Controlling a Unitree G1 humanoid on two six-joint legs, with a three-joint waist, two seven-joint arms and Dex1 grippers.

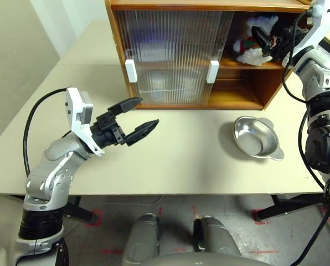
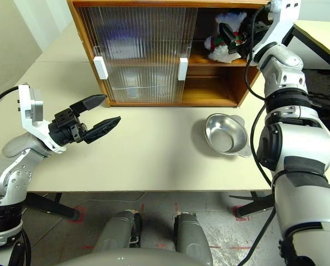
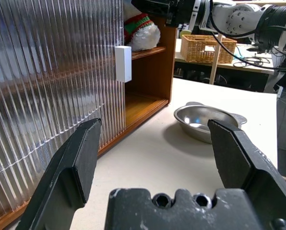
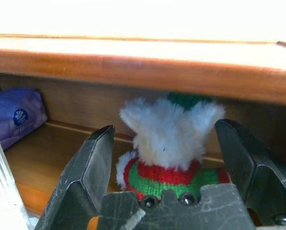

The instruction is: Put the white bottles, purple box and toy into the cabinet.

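Observation:
The robot's right gripper will next move to the metal bowl's near handle [image 1: 277,154], the one farther away from the cabinet, and close on it.
The toy [image 1: 252,45], a fluffy white plush with red and green stripes, rests on the upper shelf at the open right end of the cabinet [image 1: 198,5]. My right gripper [image 4: 166,127] is open, with a finger on each side of the toy [image 4: 168,132] and a gap to each. The purple box [image 4: 16,117] lies on the same shelf, further in behind the ribbed door. The white bottles are hidden; only pale blurs show through the doors. My left gripper [image 1: 148,112] is open and holds nothing, hovering over the table in front of the cabinet's left door.
A shallow metal bowl [image 1: 257,137] sits on the beige table [image 1: 181,160] in front of the cabinet's open right side. Two ribbed translucent doors with white handles [image 1: 130,70] cover the left and middle. A wicker basket [image 3: 203,48] stands on another table beyond.

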